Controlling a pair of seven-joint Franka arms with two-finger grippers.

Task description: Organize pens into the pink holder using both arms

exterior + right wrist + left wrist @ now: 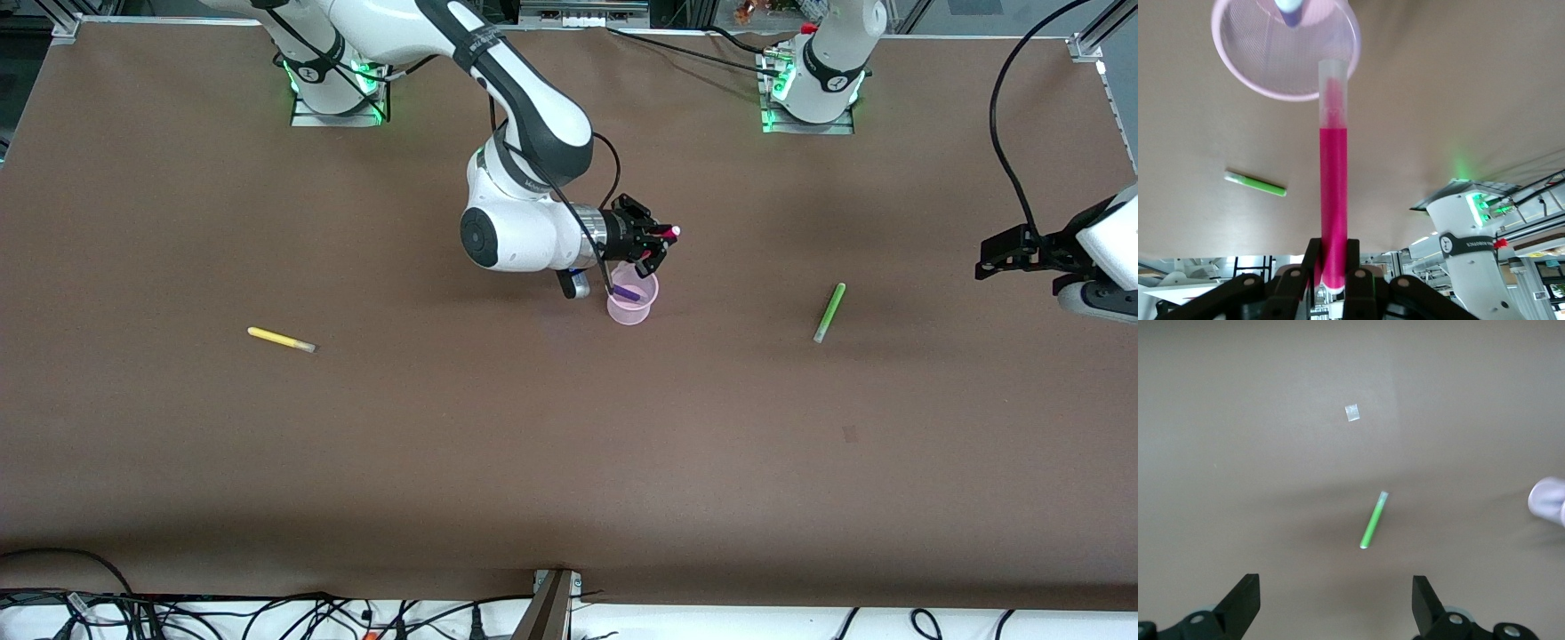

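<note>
Next, my right gripper lets go of the magenta-pink pen inside the pink holder [627,298] [1290,50], next to the dark purple pen.
My right gripper [659,244] is shut on the magenta-pink pen [669,233] and holds it just over the pink holder [633,300] at mid-table. In the right wrist view the pen [1333,187] runs from between my jaws toward the holder's rim [1225,63]. The dark purple pen [628,292] lies inside the holder. The light green pen [829,312] lies on the table toward the left arm's end, and shows in the left wrist view [1373,520]. The yellow pen [281,340] lies toward the right arm's end. My left gripper [987,264] is open and empty in the air beside the green pen.
The brown table top [569,462] stretches wide round the pens. A small pale scrap [1352,413] lies on it past the green pen. Cables [267,613] hang along the table's edge nearest the front camera. Both arm bases [809,84] stand at the farthest edge.
</note>
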